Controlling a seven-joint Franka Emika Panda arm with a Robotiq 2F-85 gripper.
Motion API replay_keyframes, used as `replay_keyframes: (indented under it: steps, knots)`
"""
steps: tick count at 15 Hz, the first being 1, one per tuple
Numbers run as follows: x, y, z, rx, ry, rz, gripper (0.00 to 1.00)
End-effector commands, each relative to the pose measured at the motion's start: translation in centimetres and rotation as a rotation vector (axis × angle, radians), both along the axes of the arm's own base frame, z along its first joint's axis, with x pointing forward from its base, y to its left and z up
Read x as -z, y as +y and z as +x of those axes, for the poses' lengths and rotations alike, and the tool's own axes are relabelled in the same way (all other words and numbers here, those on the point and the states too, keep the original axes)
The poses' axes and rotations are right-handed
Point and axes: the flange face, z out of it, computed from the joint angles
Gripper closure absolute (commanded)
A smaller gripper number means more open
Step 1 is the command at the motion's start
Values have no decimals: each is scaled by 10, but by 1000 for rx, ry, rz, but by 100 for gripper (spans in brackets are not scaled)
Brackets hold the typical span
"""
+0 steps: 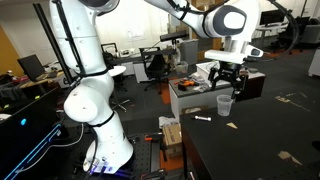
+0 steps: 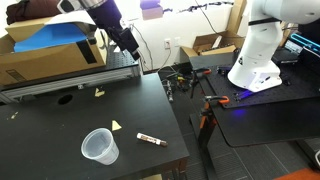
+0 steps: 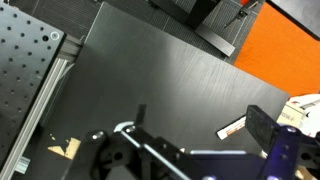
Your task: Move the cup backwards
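Note:
Next, my gripper moves down to the cup's rim (image 1: 229, 96), on the side away from the white marker, and closes there.
The cup (image 1: 224, 105) is small, translucent and pale greyish-white, and stands upright on the dark table; it also shows in an exterior view (image 2: 100, 146) near the table's front edge. My gripper (image 1: 229, 80) is open and empty, hanging well above the table and apart from the cup; it also shows in an exterior view (image 2: 128, 46). In the wrist view the two finger pads of the gripper (image 3: 200, 120) stand wide apart over bare table. The cup does not clearly show there.
A white marker with a dark end (image 2: 151, 140) lies on the table beside the cup, also in the wrist view (image 3: 232, 128). Small tan scraps (image 2: 117, 125) lie around. A cardboard box (image 2: 40, 55) on a metal frame bounds the table's back side.

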Motion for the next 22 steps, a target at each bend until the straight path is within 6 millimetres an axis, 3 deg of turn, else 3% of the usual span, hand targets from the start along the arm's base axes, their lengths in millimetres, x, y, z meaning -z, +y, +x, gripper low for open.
replay_keyframes:
  steps: [1, 8, 18, 22]
  knots:
    - [17, 27, 22, -42, -35, 39, 0]
    - [64, 75, 48, -209, -137, 131, 0]
    - [82, 128, 62, -346, -143, 195, 0]
    - [99, 136, 80, -356, -134, 170, 0]
